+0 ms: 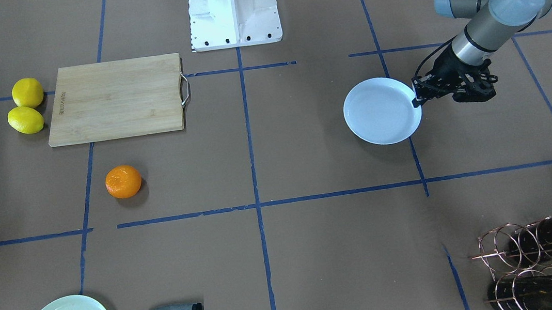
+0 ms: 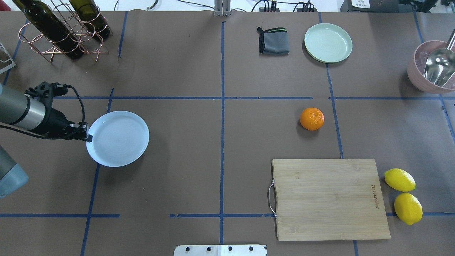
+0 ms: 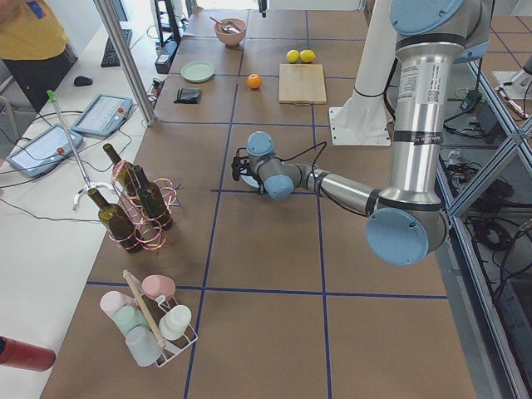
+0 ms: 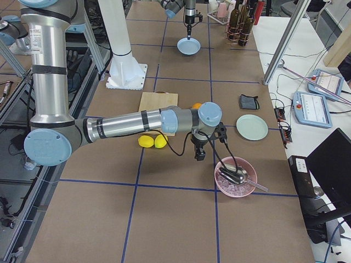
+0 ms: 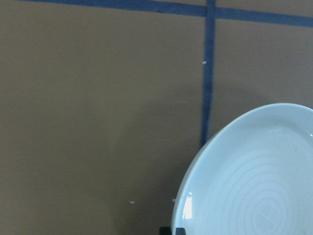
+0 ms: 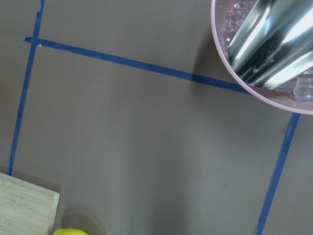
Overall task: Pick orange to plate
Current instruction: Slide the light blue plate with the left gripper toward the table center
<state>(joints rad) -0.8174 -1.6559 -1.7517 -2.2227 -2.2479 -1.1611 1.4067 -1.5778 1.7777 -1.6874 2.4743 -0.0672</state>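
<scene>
Next, my left gripper lets go of the plate on the blue tape line (image 1: 246, 151) between the orange and the plate's present spot.
The orange (image 2: 312, 118) sits alone on the brown table, right of centre in the overhead view, just beyond the cutting board; the front view also shows the orange (image 1: 123, 181). The pale bluish-white plate (image 2: 118, 138) is midway back on the left side. My left gripper (image 2: 85, 137) is shut on the plate's near-left rim, and the front view shows the same grip (image 1: 416, 100). Most of the left wrist view's lower right is plate (image 5: 259, 181). My right gripper (image 4: 200, 153) appears in the right side view, raised well above the table near the pink bowl, and at the top edge of the left side view.
A wooden cutting board (image 2: 328, 199) lies near the robot on the right, with two lemons (image 2: 399, 180) at its right end. A mint-green plate (image 2: 328, 42) and a grey cloth (image 2: 273, 41) lie at the far edge. A pink bowl with a metal ice scoop (image 2: 432, 67) stands far right. A bottle rack (image 2: 60, 28) stands far left.
</scene>
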